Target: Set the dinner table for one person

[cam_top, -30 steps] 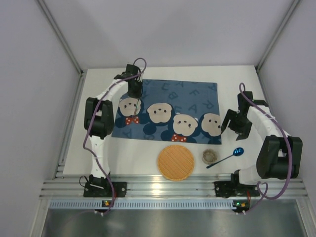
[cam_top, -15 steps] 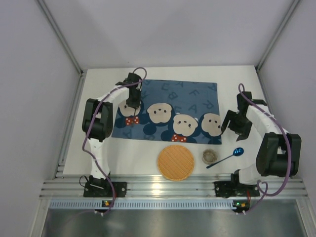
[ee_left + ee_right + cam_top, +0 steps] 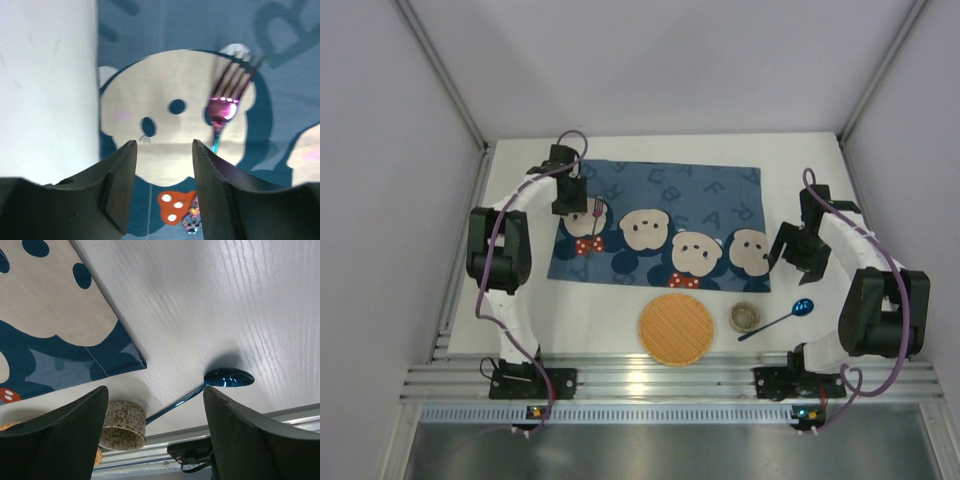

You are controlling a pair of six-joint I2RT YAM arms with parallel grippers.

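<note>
The speckled cup's rim (image 3: 758, 315) (image 3: 143, 441) has a side facing the blue spoon. My right gripper should close on it there.
The white dinner table (image 3: 595, 305) carries a blue bear-print mat (image 3: 665, 215). An iridescent pink fork (image 3: 597, 211) lies on the mat's left bear face, also in the left wrist view as the fork (image 3: 224, 102). My left gripper (image 3: 568, 203) hovers just left of it, open and empty (image 3: 164, 150). A round woven orange plate (image 3: 676, 328), a speckled cup (image 3: 744, 317) and a blue spoon (image 3: 778, 320) sit near the front edge. My right gripper (image 3: 788, 252) hangs open above the mat's right edge, over the spoon (image 3: 225, 377) and cup (image 3: 122, 425), holding nothing (image 3: 155, 390).
Grey walls close in the table on the left, back and right. A metal rail (image 3: 660, 380) with both arm bases runs along the near edge. Bare white tabletop (image 3: 45, 75) shows left of the mat.
My left gripper has opened and let go of the fork, which now lies on the mat. The left arm has swung to the left, away from it. The right arm has stayed put.
</note>
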